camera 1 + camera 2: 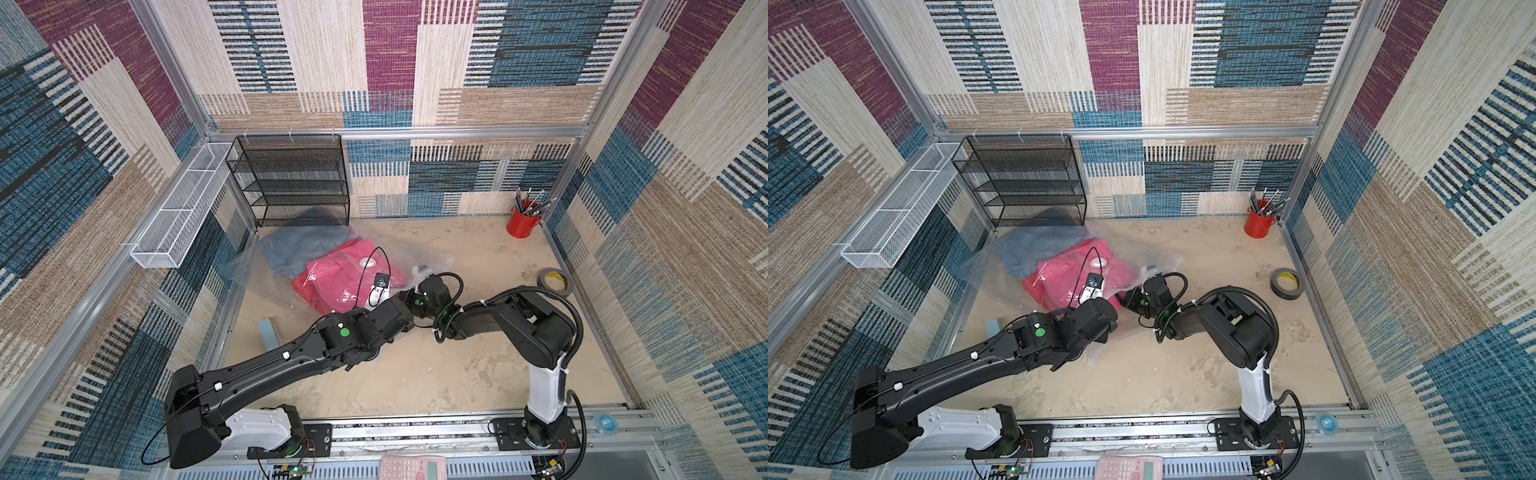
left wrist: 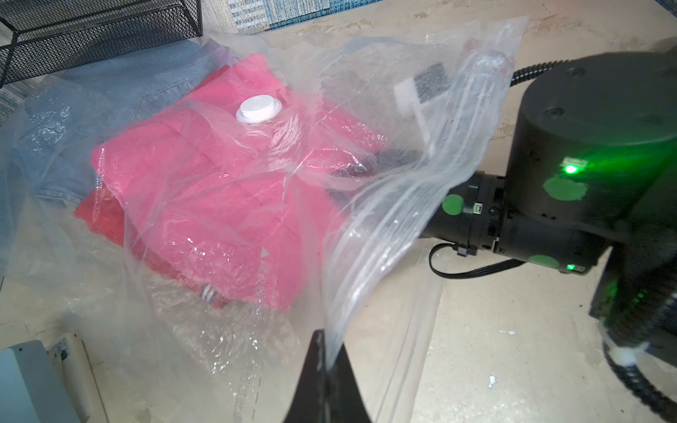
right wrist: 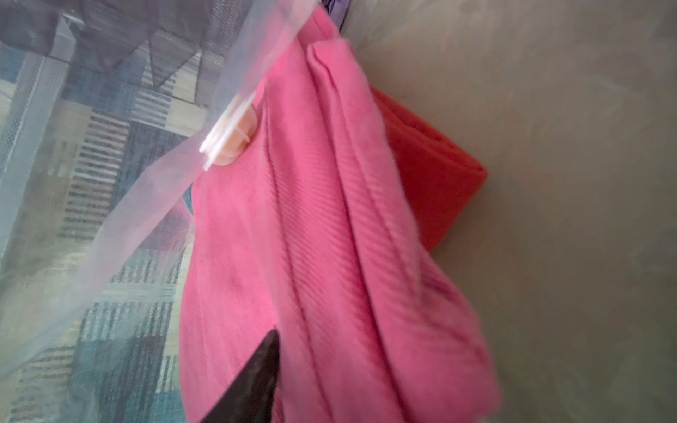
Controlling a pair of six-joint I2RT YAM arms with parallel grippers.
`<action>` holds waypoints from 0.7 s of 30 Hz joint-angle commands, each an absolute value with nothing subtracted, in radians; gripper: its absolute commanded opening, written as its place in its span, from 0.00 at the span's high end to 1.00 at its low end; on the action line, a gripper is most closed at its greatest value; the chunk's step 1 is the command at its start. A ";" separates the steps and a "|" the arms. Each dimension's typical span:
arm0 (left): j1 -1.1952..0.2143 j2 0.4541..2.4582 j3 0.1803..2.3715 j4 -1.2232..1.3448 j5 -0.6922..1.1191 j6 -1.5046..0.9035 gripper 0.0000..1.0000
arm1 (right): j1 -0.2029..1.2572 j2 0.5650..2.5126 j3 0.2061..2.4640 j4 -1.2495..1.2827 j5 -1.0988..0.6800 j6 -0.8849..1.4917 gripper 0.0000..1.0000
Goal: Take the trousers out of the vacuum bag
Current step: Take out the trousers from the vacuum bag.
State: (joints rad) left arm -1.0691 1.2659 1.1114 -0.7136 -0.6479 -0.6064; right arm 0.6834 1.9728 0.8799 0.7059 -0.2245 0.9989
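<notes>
Next, my right gripper opens and grips deeper (image 3: 338, 232) along the thick folds before pulling out the pink trousers, as it sits shallow at their front end.
The vacuum bag (image 1: 257, 266) is crinkly clear plastic lying at the back left, with its round white valve cap (image 2: 258, 108) on top. Inside it, pink trousers (image 2: 219, 175) lie folded over red trousers (image 2: 99, 216) with a striped cuff, and light-blue denim trousers (image 1: 291, 245) sit behind them. My left gripper (image 2: 326, 351) is shut on the edge of the bag's mouth and holds it up. My right gripper (image 3: 315, 366) reaches inside the bag. One dark finger (image 3: 267, 366) presses on the pink trousers (image 3: 293, 238) and the cloth hides the other finger.
A black mesh shelf (image 1: 291, 178) stands against the back wall just behind the bag. A white wire basket (image 1: 178, 208) hangs on the left wall. At the right are a red cup of pens (image 1: 521, 222) and a tape roll (image 1: 557, 282). A pale blue block (image 1: 268, 332) lies near the left arm.
</notes>
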 commanded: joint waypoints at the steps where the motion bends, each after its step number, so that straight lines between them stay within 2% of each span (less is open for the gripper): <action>1: -1.069 1.271 1.121 -0.721 -0.657 -0.605 1.00 | 0.689 1.988 0.922 0.749 -0.285 1.008 0.73; 6: -1.068 1.282 1.134 -0.729 -0.659 -0.602 1.00 | 0.702 2.007 1.045 0.700 -0.299 0.967 0.84; 11: -1.068 1.287 1.140 -0.731 -0.658 -0.600 1.00 | 0.708 2.091 1.200 0.633 -0.305 0.959 0.82; 14: -1.068 1.292 1.145 -0.734 -0.655 -0.599 1.00 | 0.706 2.134 1.238 0.577 -0.284 0.947 0.74; 18: -1.068 1.296 1.149 -0.745 -0.650 -0.604 1.00 | 0.706 2.087 1.160 0.571 -0.253 0.933 0.46; 21: -1.068 1.294 1.146 -0.746 -0.647 -0.613 1.00 | 0.706 2.010 1.075 0.567 -0.230 0.927 0.34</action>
State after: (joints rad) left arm -1.0691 1.2953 1.1423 -0.7307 -0.6479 -0.6060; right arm 0.7055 2.0644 1.1198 0.5777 -0.2638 0.9440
